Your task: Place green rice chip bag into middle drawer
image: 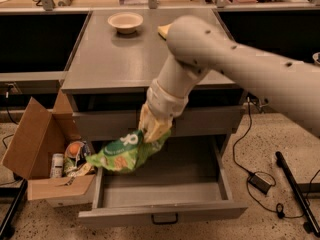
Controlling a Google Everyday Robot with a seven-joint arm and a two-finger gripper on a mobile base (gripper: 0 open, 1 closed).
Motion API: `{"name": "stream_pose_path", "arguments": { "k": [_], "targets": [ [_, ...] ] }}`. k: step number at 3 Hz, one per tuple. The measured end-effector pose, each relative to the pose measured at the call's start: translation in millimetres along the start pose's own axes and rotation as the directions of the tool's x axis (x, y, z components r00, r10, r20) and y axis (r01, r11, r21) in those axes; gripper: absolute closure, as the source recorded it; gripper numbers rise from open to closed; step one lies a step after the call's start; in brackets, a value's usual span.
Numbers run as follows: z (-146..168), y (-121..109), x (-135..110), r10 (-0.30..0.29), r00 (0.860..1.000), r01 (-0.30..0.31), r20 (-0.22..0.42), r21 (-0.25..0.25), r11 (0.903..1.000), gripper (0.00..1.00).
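Next, my gripper puts the green rice chip bag down on the grey drawer's bottom, behind the dark bar handle point(178, 184).
My gripper point(152, 130) is shut on the right end of the green rice chip bag point(125, 151), a crumpled green foil bag with a white round logo. The bag hangs down and to the left from the fingers, over the left part of the open middle drawer point(160, 184). The drawer is pulled out, with a bare grey floor and a dark bar handle point(165, 218) on its front. The bag's low end sits at about the drawer's left wall. The grey drawer point(200, 121) above it is closed.
An open cardboard box point(42, 154) with snack packs and a can stands left of the cabinet. On the cabinet top point(115, 59) are a pale bowl point(125, 21) and a yellow sponge point(163, 31). Cables and a power brick point(260, 183) lie on the floor at the right.
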State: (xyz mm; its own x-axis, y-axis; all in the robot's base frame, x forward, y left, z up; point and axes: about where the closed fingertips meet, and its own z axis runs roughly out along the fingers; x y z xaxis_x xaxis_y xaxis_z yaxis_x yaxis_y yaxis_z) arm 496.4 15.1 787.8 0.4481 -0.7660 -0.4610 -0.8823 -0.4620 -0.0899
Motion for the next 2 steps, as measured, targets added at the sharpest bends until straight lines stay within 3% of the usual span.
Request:
{"name": "stream_pose_path", "arguments": {
  "k": [1, 2],
  "targets": [
    [52.6, 14.0, 47.4, 0.085, 0.996, -0.084, 0.029, -0.034, 0.9959, 1.00],
    [89.2, 30.0, 101.0, 0.193, 0.980, -0.192, 0.041, -0.031, 0.9810, 1.00]
  ]
}}
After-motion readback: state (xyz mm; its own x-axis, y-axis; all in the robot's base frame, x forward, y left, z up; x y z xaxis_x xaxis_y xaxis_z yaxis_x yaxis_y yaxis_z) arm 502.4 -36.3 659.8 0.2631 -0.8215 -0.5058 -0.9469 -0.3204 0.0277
